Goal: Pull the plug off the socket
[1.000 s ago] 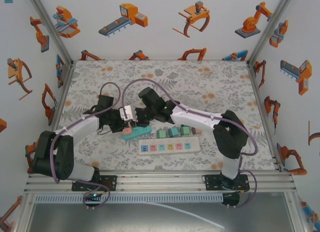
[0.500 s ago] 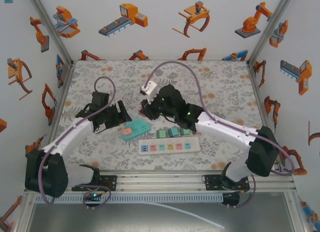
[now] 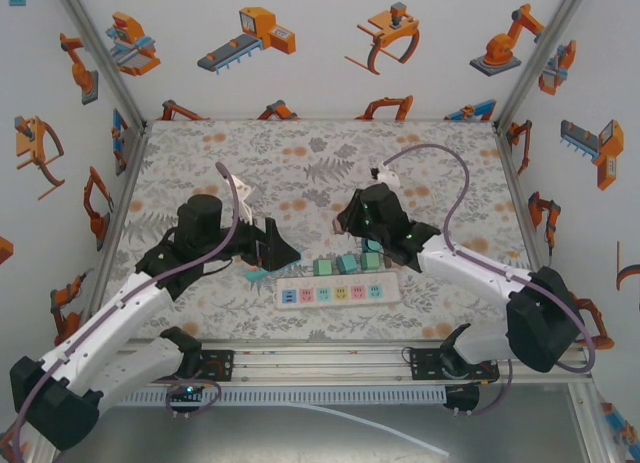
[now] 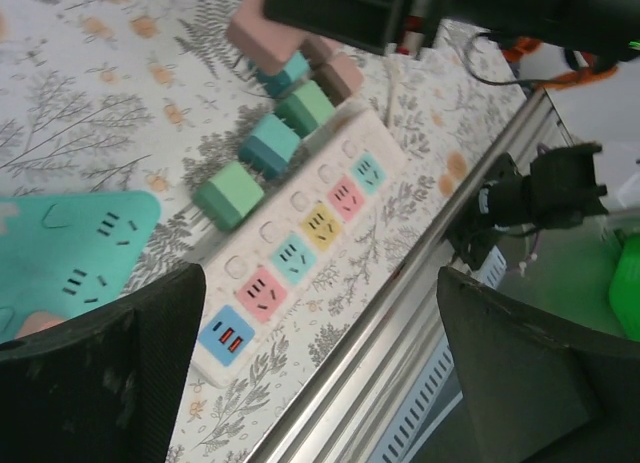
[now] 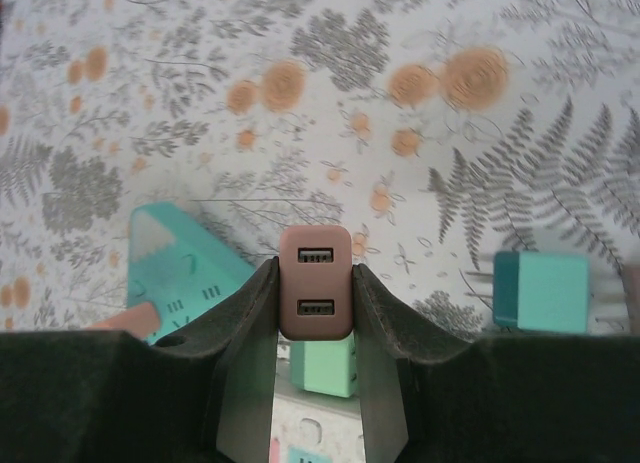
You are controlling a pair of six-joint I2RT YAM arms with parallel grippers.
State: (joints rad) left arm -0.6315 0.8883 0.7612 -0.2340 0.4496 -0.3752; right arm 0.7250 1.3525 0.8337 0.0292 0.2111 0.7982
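Note:
The teal plug nearest the power strip marks the spot. My right gripper will let go of the dusty-pink plug just behind it on the mat [image 3: 345,246] [image 5: 408,293].
My right gripper [image 5: 313,275] is shut on a dusty-pink plug [image 5: 315,283] with two USB ports, held above the table. The same plug [image 4: 262,35] hangs under the right gripper [image 3: 345,223], to the right of the socket. The teal socket [image 5: 185,268] lies flat on the floral mat, apart from the plug, with a pink piece at its near corner. A corner of the socket [image 3: 255,274] peeks out beneath my left gripper [image 3: 275,251]. The left gripper [image 4: 320,383] is open with nothing between its fingers, the socket [image 4: 60,263] just beyond its left finger.
A white power strip [image 3: 338,291] with coloured outlets lies near the front rail [image 4: 400,313]. Behind it stand loose green and teal plugs [image 4: 230,193], [image 4: 270,148], [image 4: 305,108]. A teal plug [image 5: 545,291] lies right of the held one. Walls enclose the mat.
The right gripper pulled the pink plug away from the teal socket and carried it right. The left gripper let go of the socket, opened wide and rose well above the table.

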